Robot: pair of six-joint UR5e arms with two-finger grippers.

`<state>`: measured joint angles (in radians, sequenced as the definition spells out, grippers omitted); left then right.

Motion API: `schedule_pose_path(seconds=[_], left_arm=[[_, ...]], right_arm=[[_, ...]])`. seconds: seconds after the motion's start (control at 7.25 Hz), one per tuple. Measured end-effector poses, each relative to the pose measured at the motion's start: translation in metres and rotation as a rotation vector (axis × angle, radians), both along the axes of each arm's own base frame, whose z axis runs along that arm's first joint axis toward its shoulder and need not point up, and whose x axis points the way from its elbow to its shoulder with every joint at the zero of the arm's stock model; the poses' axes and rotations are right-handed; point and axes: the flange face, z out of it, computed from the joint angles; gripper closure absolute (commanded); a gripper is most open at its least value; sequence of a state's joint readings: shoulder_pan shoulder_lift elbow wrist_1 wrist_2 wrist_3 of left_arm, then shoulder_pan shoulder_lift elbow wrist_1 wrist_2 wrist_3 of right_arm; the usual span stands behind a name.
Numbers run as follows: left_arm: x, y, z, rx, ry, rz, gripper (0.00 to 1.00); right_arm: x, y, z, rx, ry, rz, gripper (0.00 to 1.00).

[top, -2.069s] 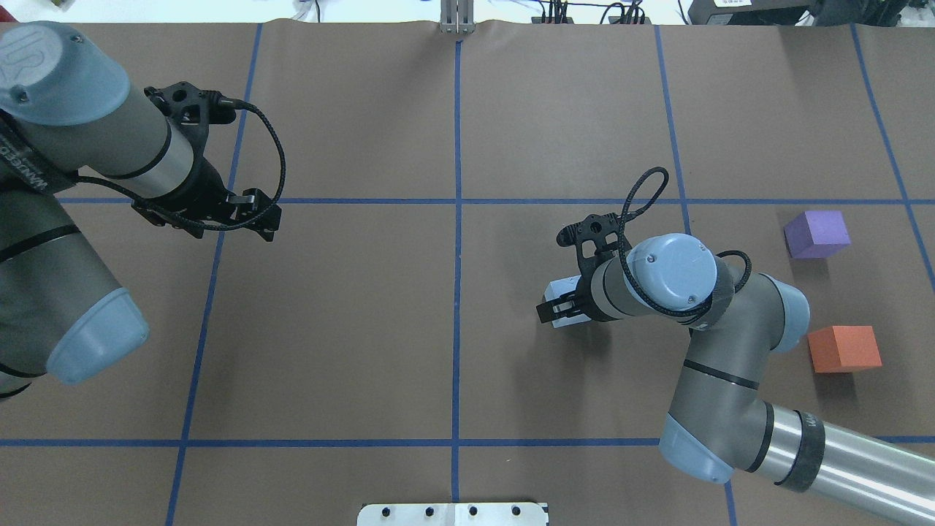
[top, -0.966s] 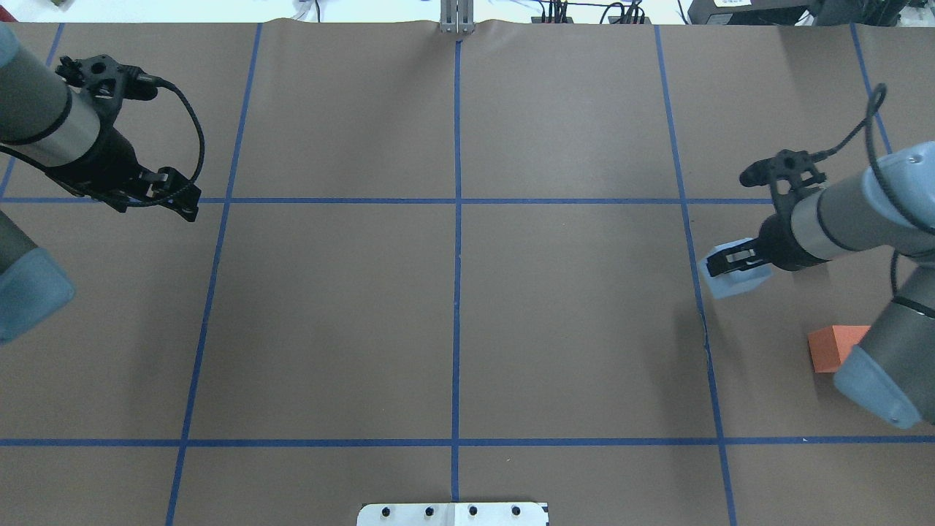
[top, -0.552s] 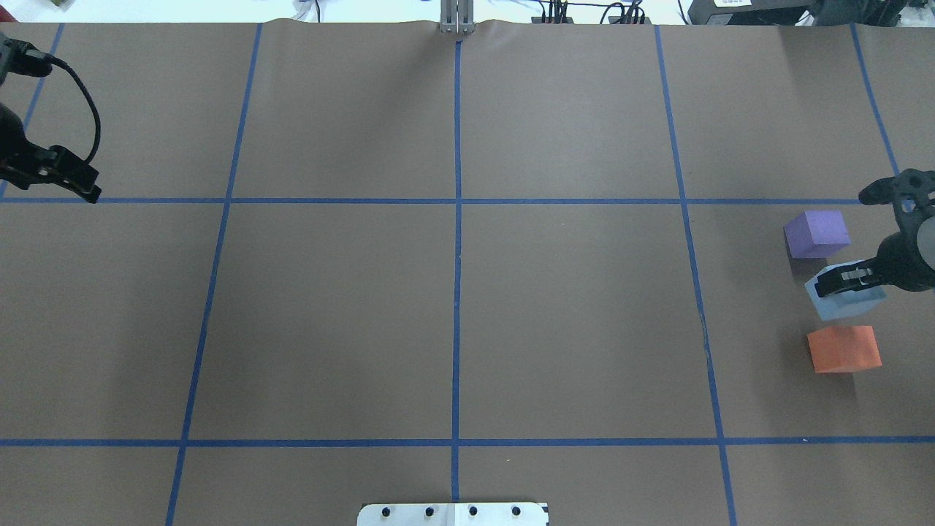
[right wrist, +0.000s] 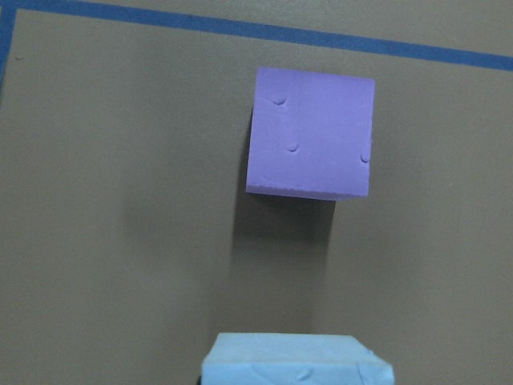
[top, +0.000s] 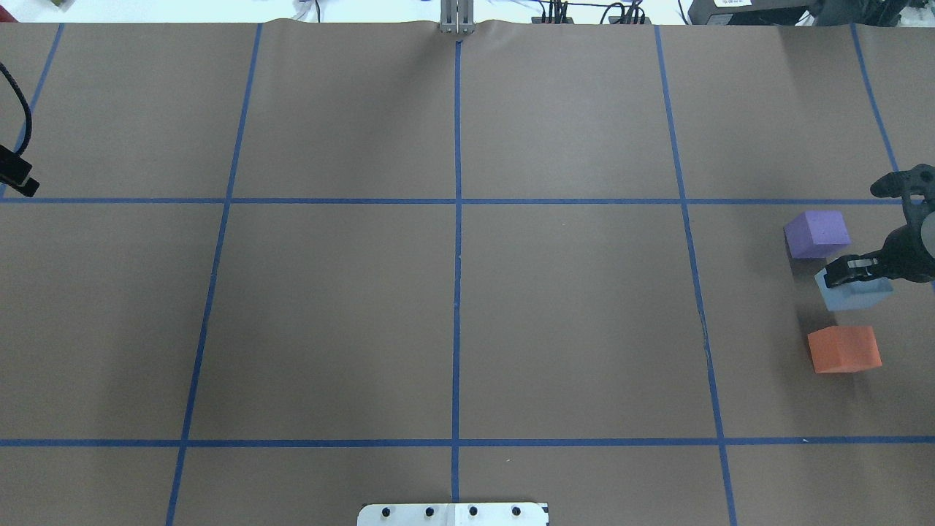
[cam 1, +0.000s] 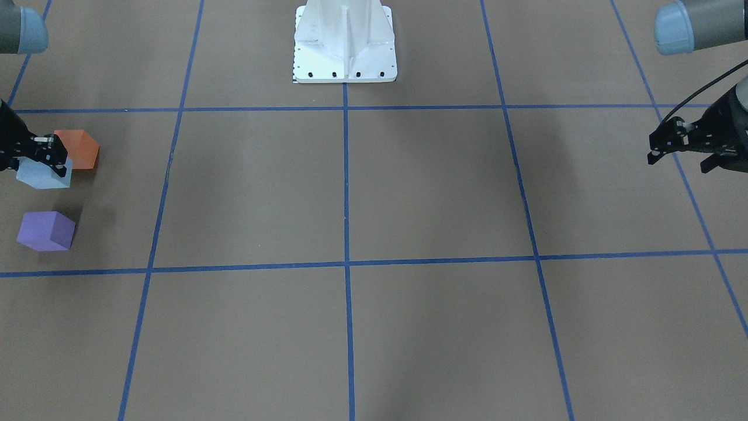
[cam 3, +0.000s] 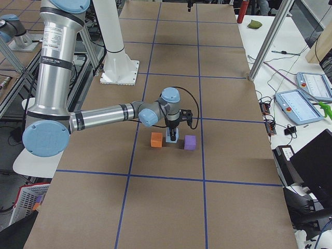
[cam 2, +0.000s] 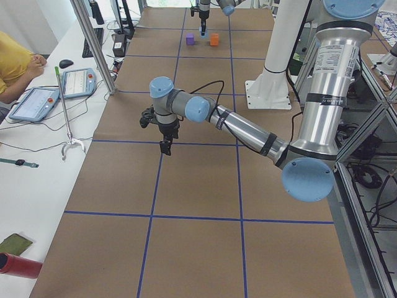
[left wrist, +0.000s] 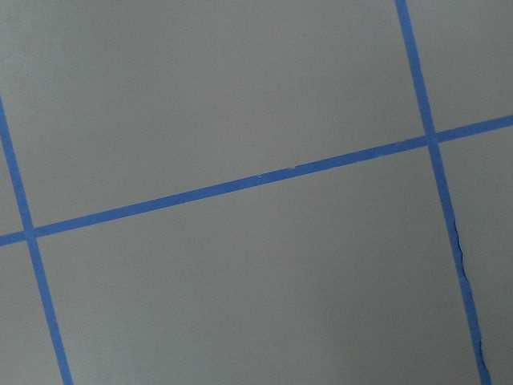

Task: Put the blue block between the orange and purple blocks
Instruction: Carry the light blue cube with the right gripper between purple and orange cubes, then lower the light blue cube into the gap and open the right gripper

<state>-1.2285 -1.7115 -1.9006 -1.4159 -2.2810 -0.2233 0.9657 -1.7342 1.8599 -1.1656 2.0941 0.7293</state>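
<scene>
Next, I set the blue block down with my right gripper on the brown paper in the shadowed gap (cam 1: 64, 193) (right wrist: 280, 277) between the orange and purple blocks.
The blue block (top: 851, 296) is held in my right gripper (top: 840, 276), which is shut on it. It hangs above the gap between the purple block (top: 817, 234) and the orange block (top: 844, 348). The front view shows the blue block (cam 1: 44, 174) between orange (cam 1: 79, 149) and purple (cam 1: 45, 231). It does not touch the table yet. The right wrist view shows the purple block (right wrist: 311, 132) ahead and the blue block's top (right wrist: 296, 362) at the bottom edge. My left gripper (cam 1: 678, 162) hovers open and empty at the table's far left.
Brown paper with blue tape grid lines (top: 458, 219) covers the table. The white robot base plate (cam 1: 345, 52) sits at the near middle edge. The three blocks are close to the table's right end.
My right gripper carried the blue block to the right, above the gap between purple and orange. My left arm drew back to the far left.
</scene>
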Motion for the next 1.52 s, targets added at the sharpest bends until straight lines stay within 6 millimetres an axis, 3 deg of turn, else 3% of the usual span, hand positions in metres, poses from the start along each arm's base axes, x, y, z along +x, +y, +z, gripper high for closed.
schedule_pose_path(seconds=[0.97, 1.52], left_arm=[[-0.004, 0.001, 0.000, 0.002, 0.000, -0.003, 0.00], [-0.004, 0.001, 0.000, 0.001, -0.001, -0.003, 0.00]], right_arm=[[-0.017, -0.023, 0.024, -0.062, 0.011, 0.038, 1.00], [-0.026, -0.023, 0.034, -0.077, -0.004, 0.060, 1.00]])
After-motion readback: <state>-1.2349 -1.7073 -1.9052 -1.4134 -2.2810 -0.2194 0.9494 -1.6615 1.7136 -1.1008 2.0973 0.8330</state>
